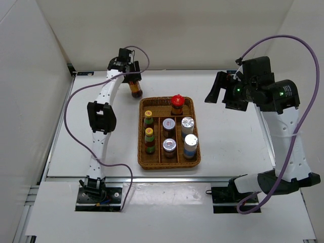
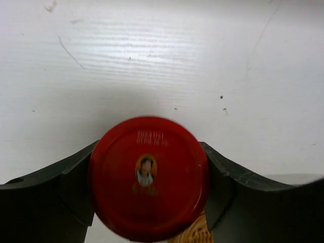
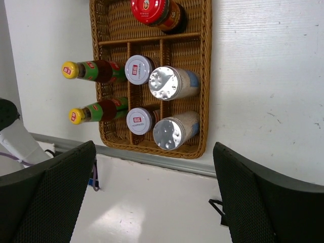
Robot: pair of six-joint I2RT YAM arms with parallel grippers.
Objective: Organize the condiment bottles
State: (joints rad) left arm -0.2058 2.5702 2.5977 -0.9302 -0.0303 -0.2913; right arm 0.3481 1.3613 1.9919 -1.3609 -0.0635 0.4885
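Observation:
Next, my left gripper releases its red-lidded jar in the wicker tray's empty far corner point(image 1: 155, 106), next to the other red-lidded jar.
My left gripper point(image 1: 130, 75) is shut on a red-lidded jar point(image 1: 135, 89), just beyond the far left corner of the brown wicker tray point(image 1: 142, 161). In the left wrist view the red lid point(image 2: 148, 177) fills the gap between both fingers point(image 2: 73, 190). In the tray stand a second red-lidded jar point(image 1: 177, 104), two yellow-capped bottles point(image 1: 148, 119), two white-lidded jars point(image 1: 168, 125) and two silver-topped jars point(image 1: 188, 124). My right gripper point(image 1: 216, 89) is open and empty, high above the table to the right of the tray. Its view looks down on the tray point(image 3: 204, 76) and bottles.
White walls close the table at the back and sides. A metal rail point(image 1: 167, 178) runs along the table's near edge, just in front of the tray. A strip of wicker point(image 2: 195, 234) shows under the held jar in the left wrist view.

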